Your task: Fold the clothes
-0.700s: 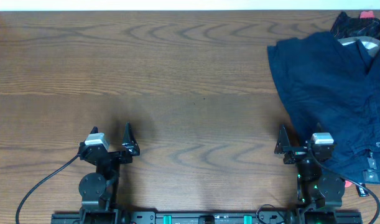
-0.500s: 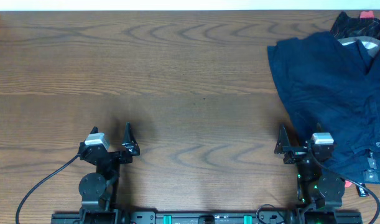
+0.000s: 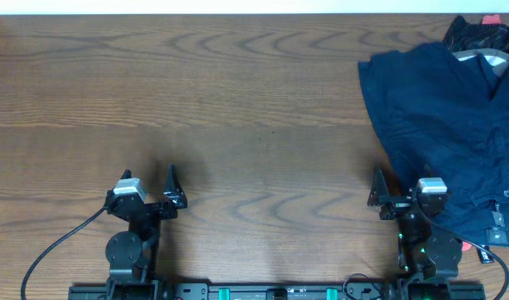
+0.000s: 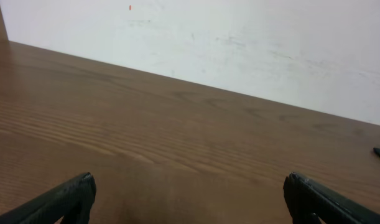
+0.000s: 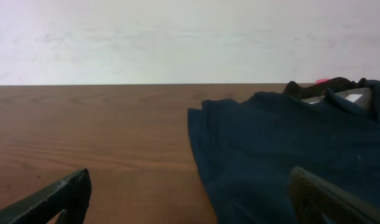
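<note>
The navy pile needs pulling onto the open table. So my right gripper needs to close on the middle of the clothes' edge [image 3: 393,159] along the bare wood.
The clothes [image 3: 441,125] are a rumpled pile of dark navy fabric at the table's right side, running off the right edge of the overhead view. They also fill the right half of the right wrist view [image 5: 283,149]. My right gripper [image 3: 402,185] is open and empty, low by the front edge, with the pile's left edge just ahead and to its right [image 5: 190,202]. My left gripper [image 3: 148,182] is open and empty over bare wood at the front left [image 4: 190,202], far from the clothes.
A darker garment with a white label [image 3: 479,37] and a small pink item [image 3: 492,18] lie at the back right corner. White tags [image 3: 497,225] show on the fabric near the right arm. A white wall [image 4: 239,43] rises behind the wooden table [image 3: 237,100].
</note>
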`<state>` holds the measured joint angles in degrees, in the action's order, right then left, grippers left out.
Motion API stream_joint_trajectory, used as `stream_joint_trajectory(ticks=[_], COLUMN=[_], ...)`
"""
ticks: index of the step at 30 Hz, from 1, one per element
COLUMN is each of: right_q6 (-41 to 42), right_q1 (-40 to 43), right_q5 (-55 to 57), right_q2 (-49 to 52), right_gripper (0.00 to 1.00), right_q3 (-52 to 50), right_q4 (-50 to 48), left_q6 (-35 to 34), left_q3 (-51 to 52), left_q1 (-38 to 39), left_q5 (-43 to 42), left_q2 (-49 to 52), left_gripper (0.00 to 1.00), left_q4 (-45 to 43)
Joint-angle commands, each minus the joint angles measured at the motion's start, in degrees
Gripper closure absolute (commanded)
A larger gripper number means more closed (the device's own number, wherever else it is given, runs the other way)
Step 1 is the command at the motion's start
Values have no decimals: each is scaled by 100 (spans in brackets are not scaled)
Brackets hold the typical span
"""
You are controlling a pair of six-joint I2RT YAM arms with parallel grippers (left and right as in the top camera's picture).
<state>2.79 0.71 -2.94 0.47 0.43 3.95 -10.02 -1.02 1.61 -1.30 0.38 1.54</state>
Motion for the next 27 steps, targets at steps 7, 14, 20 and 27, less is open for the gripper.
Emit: stream_joint_trajectory(ticks=[7,14,20,27], right_q6=[76,76,81,190], right_q1=[-52,-52,-52,-52], right_q5=[57,59,57,50], right_q2=[7,7,9,9], right_gripper=[1,1,1,1], right_q3=[-11,-11,-11,-11], right_q4=[22,15,15,15], left_q6=[122,122,122,122], left_q3=[76,76,76,76], left_q1=[-28,-28,-28,-28], left_q5=[197,197,195,197], left_q2=[0,0,0,0], left_gripper=[2,2,2,2], left_q4=[258,258,258,258])
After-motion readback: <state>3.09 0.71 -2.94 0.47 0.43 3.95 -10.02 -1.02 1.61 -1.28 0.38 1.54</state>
